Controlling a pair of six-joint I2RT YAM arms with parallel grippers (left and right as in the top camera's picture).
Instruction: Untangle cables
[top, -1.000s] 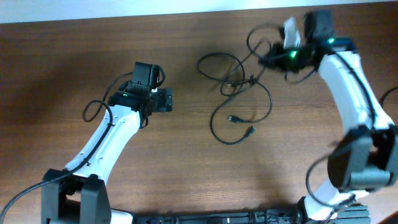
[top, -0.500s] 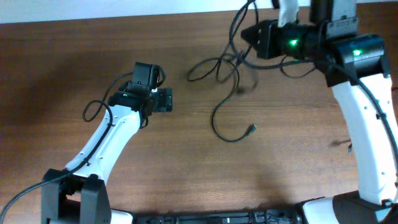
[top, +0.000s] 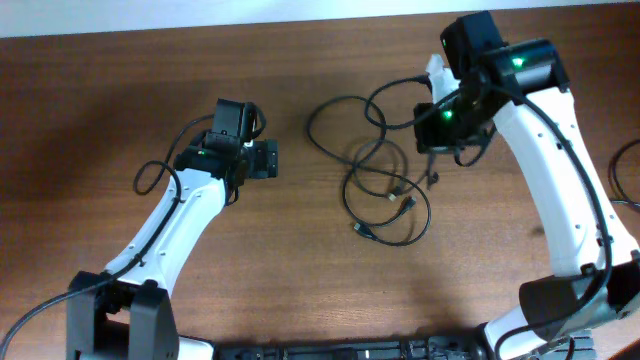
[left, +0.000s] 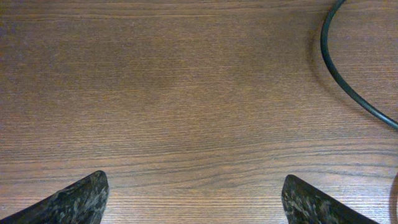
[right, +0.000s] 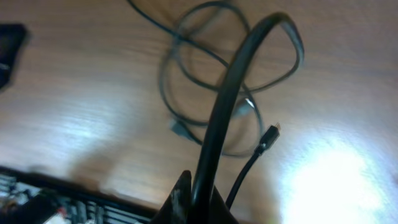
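Note:
The black cable's loop closest to my left gripper is its next target, and my left gripper will close on the loop's near side (top: 338, 157), beside the cable crossing.
Thin black cables (top: 375, 165) lie in overlapping loops on the wooden table, with small plugs near the lower middle (top: 365, 231). My right gripper (top: 432, 112) is shut on a cable and holds it raised above the table; in the right wrist view the cable (right: 233, 81) rises from between the shut fingers (right: 202, 205), with the loops (right: 205, 81) lying below. My left gripper (top: 270, 160) is open and empty, to the left of the cables. In the left wrist view its fingertips (left: 198, 200) are wide apart over bare wood, and one cable (left: 348, 74) curves at the right edge.
The table's far edge (top: 200, 30) runs along the top. A thicker black wire (top: 625, 160) loops at the right edge. Dark equipment (top: 340, 350) lines the near edge.
My right gripper has swung up toward the far edge and come back down right of the tangle, pulling the cable. The loops have shifted and spread lower. The left arm has not moved.

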